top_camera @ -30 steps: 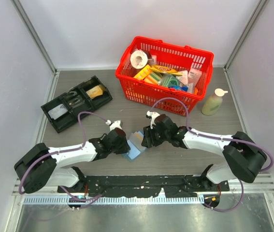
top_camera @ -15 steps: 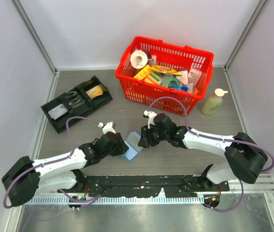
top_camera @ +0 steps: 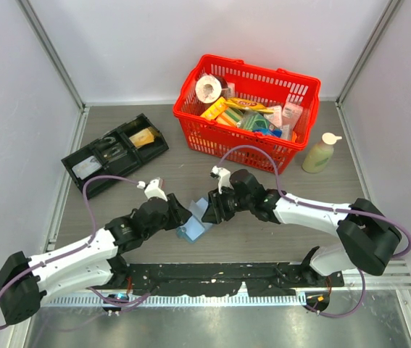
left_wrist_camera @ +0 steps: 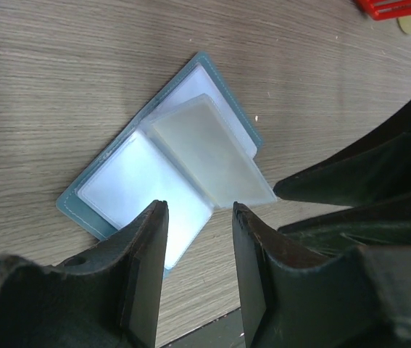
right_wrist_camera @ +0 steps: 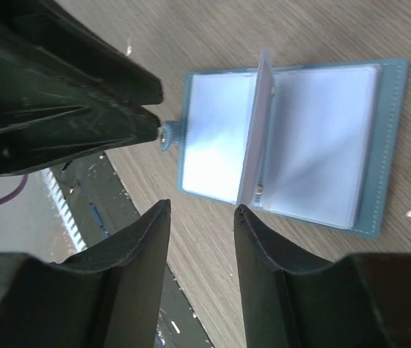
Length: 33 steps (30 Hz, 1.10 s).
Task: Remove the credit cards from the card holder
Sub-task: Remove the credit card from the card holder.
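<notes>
The card holder lies loose, a clear leaf upright; my left gripper will pinch the snap tab [right_wrist_camera: 169, 134] while my right gripper turns the leaves.
The card holder [top_camera: 194, 223] lies open on the wooden table between my two grippers, blue-edged with pale clear pockets. In the left wrist view the card holder [left_wrist_camera: 154, 174] is spread flat just beyond my left gripper [left_wrist_camera: 199, 210], which is open and empty. In the right wrist view one clear leaf [right_wrist_camera: 256, 130] of the card holder [right_wrist_camera: 314, 138] stands up, and my right gripper [right_wrist_camera: 201, 209] hangs open just short of it. A silvery-grey credit card [top_camera: 87, 168] and an orange-tan one [top_camera: 145, 137] lie in the black tray. Seen from above, the left gripper [top_camera: 180, 216] and right gripper [top_camera: 206, 212] flank the holder.
The black compartmented tray [top_camera: 69, 165] sits at the left. A red basket [top_camera: 189, 81] full of goods stands at the back, with a pale green bottle [top_camera: 320, 154] to its right. A black rail runs along the near table edge.
My left gripper has opened and risen. The right gripper has edged left over the holder, and the holder has shifted slightly left.
</notes>
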Each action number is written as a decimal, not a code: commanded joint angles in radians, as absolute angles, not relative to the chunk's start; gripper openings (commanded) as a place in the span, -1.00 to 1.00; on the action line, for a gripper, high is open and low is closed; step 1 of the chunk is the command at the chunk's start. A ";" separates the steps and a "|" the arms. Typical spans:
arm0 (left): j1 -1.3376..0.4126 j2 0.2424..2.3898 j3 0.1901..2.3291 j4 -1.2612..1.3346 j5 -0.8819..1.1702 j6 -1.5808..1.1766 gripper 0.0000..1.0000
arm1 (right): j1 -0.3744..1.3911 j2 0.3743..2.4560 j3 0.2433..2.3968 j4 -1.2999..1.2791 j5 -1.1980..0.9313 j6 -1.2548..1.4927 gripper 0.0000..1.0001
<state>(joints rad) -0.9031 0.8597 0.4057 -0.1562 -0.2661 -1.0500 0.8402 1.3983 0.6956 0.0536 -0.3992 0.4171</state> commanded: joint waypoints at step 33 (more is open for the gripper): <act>-0.907 1.015 0.321 -0.149 -0.244 -1.117 -0.43 | 0.884 1.571 0.787 0.034 -0.135 0.357 0.15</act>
<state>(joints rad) -0.9031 0.9985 0.3405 -0.2043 -0.2543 -1.1011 0.8833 1.5639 0.7666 0.0124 -0.1463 0.3683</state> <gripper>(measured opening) 0.297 0.574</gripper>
